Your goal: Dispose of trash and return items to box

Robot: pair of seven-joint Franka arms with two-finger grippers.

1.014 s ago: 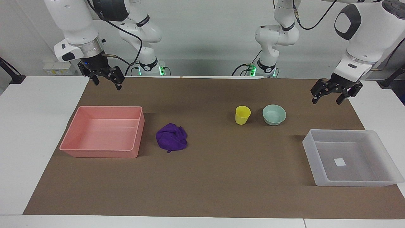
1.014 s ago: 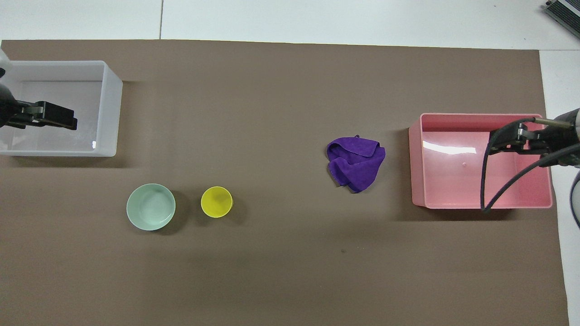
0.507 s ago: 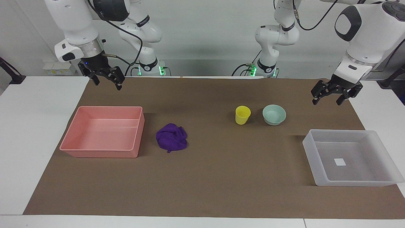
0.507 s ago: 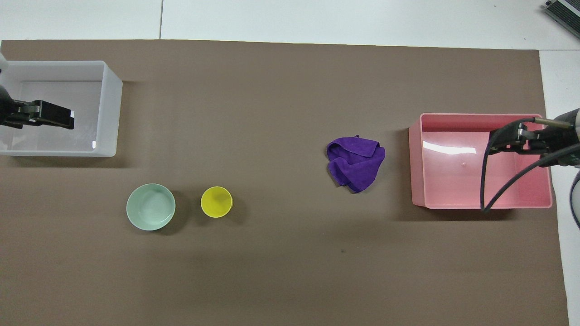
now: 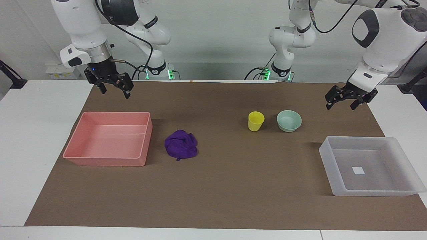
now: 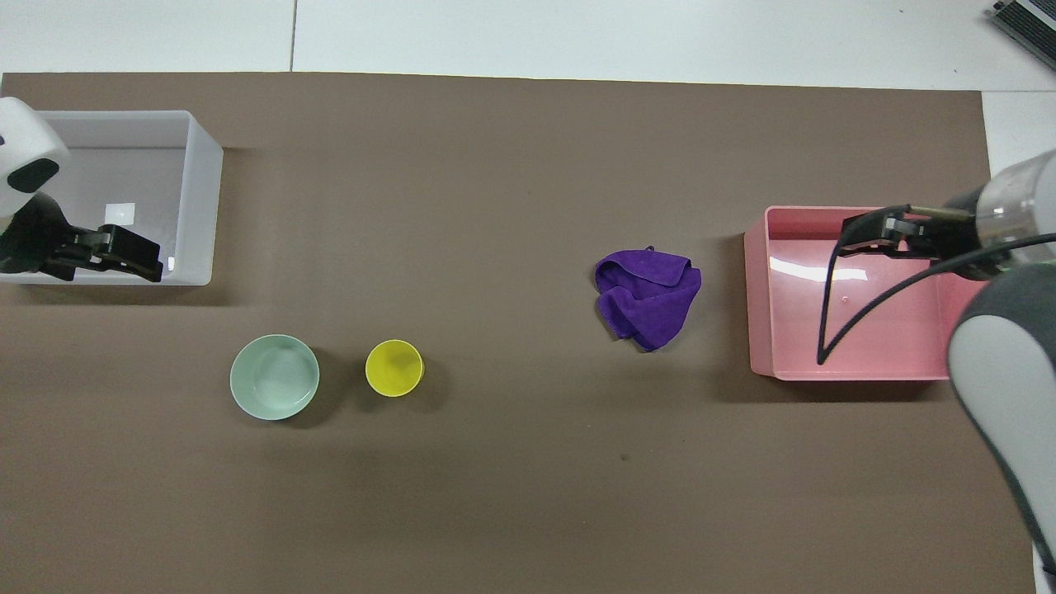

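Observation:
The mint-green bowl is next for my left gripper. It should move there and close on the bowl's rim [image 6: 233, 380], on the side farthest from the yellow cup.
The purple cloth [image 5: 181, 144] lies crumpled on the brown mat beside the pink tray; it also shows in the overhead view [image 6: 648, 297]. The yellow cup [image 5: 256, 120] [image 6: 394, 368] stands upright beside the mint-green bowl [image 5: 289, 120] [image 6: 274, 376]. The translucent tray [image 5: 325, 156] [image 6: 206, 198] with a white sticker sits at the left arm's end, empty. My left gripper [image 5: 341, 106] [image 6: 136, 257] is open and empty, raised over that tray's robot-side edge. My right gripper [image 5: 114, 93] [image 6: 866, 231] is open and empty, raised over the pink tray.
The pink tray [image 5: 106, 161] [image 6: 759, 297] sits empty at the right arm's end of the mat. A brown mat [image 5: 233, 186] covers the table's middle; white table shows at both ends.
My right gripper has shifted a little toward the purple cloth over the pink tray. My left gripper has shifted slightly toward the bowl. The objects have not moved.

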